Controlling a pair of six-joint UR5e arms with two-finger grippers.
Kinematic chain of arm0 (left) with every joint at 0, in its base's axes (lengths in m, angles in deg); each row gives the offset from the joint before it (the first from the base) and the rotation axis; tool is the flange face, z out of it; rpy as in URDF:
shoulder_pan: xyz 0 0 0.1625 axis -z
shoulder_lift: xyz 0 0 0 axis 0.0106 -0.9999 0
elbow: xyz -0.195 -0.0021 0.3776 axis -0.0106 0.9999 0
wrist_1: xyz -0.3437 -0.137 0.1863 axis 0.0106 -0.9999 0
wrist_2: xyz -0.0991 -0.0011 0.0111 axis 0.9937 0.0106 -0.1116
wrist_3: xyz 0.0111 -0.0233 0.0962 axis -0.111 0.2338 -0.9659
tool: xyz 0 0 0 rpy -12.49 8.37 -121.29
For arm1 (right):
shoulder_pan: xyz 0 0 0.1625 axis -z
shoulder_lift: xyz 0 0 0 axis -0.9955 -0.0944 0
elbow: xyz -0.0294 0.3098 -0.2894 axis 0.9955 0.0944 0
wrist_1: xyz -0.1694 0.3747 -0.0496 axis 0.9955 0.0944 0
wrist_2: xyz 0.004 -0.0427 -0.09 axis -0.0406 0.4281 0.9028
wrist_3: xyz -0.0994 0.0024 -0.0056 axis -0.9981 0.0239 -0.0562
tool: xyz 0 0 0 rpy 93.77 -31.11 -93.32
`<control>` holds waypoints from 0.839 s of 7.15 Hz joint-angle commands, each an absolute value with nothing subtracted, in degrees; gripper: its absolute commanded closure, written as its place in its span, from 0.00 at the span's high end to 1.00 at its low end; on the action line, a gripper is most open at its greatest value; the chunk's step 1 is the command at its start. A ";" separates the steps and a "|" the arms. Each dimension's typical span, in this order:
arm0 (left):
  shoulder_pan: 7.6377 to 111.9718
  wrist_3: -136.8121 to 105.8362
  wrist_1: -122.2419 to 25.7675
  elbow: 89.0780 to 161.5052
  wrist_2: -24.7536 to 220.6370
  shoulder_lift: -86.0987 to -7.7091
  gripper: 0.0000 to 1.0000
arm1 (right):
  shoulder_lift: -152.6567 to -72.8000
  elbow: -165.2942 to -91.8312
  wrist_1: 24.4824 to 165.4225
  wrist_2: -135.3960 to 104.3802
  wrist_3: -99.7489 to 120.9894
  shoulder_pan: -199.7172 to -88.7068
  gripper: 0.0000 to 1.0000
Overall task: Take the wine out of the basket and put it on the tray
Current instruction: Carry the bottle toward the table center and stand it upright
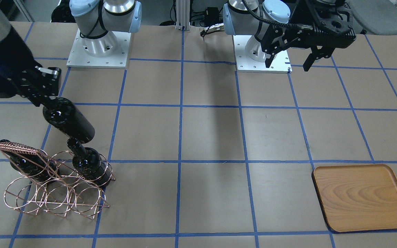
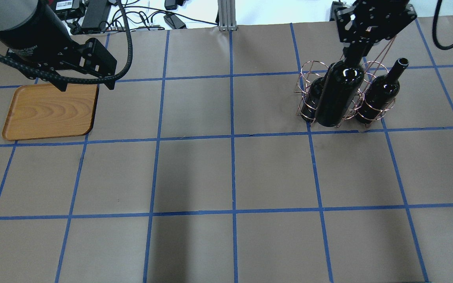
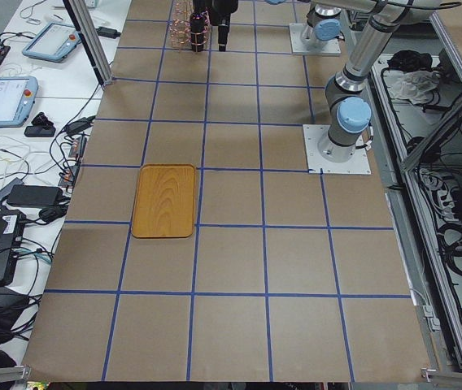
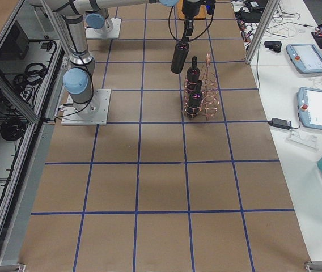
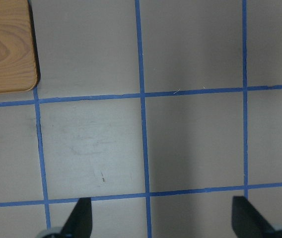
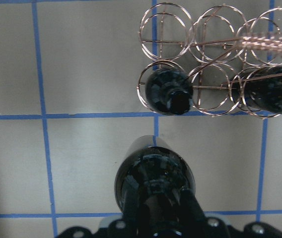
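Note:
Next, my right gripper lets go of the wine bottle in the middle of the table, inside the tape square (image 1: 209,134) between the basket and the tray.
My right gripper (image 1: 48,100) is shut on the neck of a near-black wine bottle (image 1: 69,120) and holds it hanging in the air, clear of the copper wire basket (image 1: 53,193). In the overhead view the held bottle (image 2: 338,96) hangs in front of the basket (image 2: 309,72). Two more bottles (image 1: 89,163) (image 1: 26,167) stand in the basket's rings. The wooden tray (image 1: 362,198) lies flat on the far side of the table. My left gripper (image 1: 288,63) is open and empty, hovering high above the table, well away from the tray (image 2: 49,112).
Brown table paper with a blue tape grid (image 2: 232,137) spans between the basket and the tray. The arm bases (image 1: 98,51) stand at the robot's edge of the table. Cables and devices lie beyond the table's operator side (image 2: 92,11).

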State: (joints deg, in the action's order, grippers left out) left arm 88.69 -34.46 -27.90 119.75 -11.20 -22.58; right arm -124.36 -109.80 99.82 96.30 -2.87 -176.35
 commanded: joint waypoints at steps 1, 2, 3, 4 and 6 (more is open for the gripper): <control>88.76 -34.70 -27.93 119.75 -11.22 -22.39 1.00 | -123.00 -111.58 104.39 93.48 6.04 -181.51 0.00; 88.68 -34.53 -27.93 119.93 -11.04 -22.39 1.00 | -122.03 -114.29 110.34 93.47 11.12 -184.74 0.00; 88.68 -34.44 -27.93 120.45 -11.13 -22.21 1.00 | -121.07 -116.23 114.49 93.56 15.61 -188.17 0.00; 88.68 -34.52 -28.02 120.54 -11.39 -22.21 1.00 | -120.01 -116.43 116.45 93.65 20.18 -191.42 0.00; 88.50 -34.79 -27.85 120.80 -11.74 -22.21 1.00 | -117.46 -116.43 119.54 94.35 28.36 -196.88 0.00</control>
State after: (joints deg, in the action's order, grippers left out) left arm 88.62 -34.70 -27.97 120.62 -11.57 -22.22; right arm -118.91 -116.30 117.82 94.04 23.61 -193.67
